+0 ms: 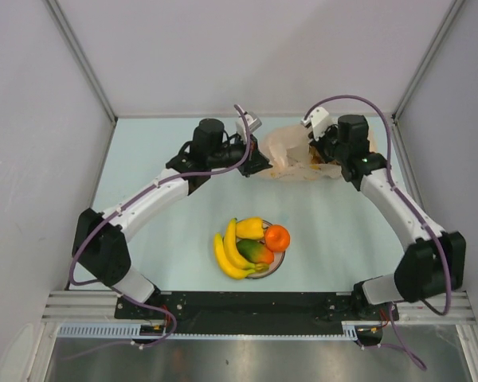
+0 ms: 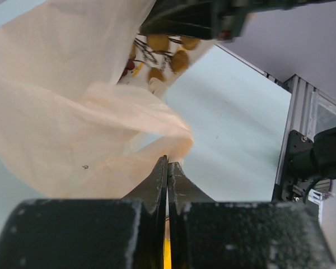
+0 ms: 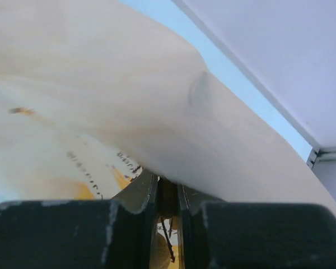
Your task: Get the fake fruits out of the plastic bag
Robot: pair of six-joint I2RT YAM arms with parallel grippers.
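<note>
Next, my right gripper releases the brownish longan bunch on top of the mango (image 1: 250,251), against the banana bunch.
The pale-orange plastic bag (image 1: 285,143) lies at the back of the table. My left gripper (image 1: 263,165) is shut on its near edge; in the left wrist view the jaws (image 2: 168,163) pinch the thin film (image 2: 73,112). My right gripper (image 1: 317,155) reaches into the bag's mouth and is shut on the brownish longan bunch (image 2: 169,51), whose stem shows between its jaws (image 3: 168,188). The bag (image 3: 157,101) drapes over its fingers. The banana bunch (image 1: 229,253), yellow pepper-like piece (image 1: 250,228), mango (image 1: 256,251) and orange (image 1: 277,237) lie on the white plate (image 1: 275,267). The dark purple grapes are hidden.
The plate stands in the middle of the table, nearer than the bag and between the two arms. Grey walls close in the table at the left, the right and the back. A metal rail runs along the near edge.
</note>
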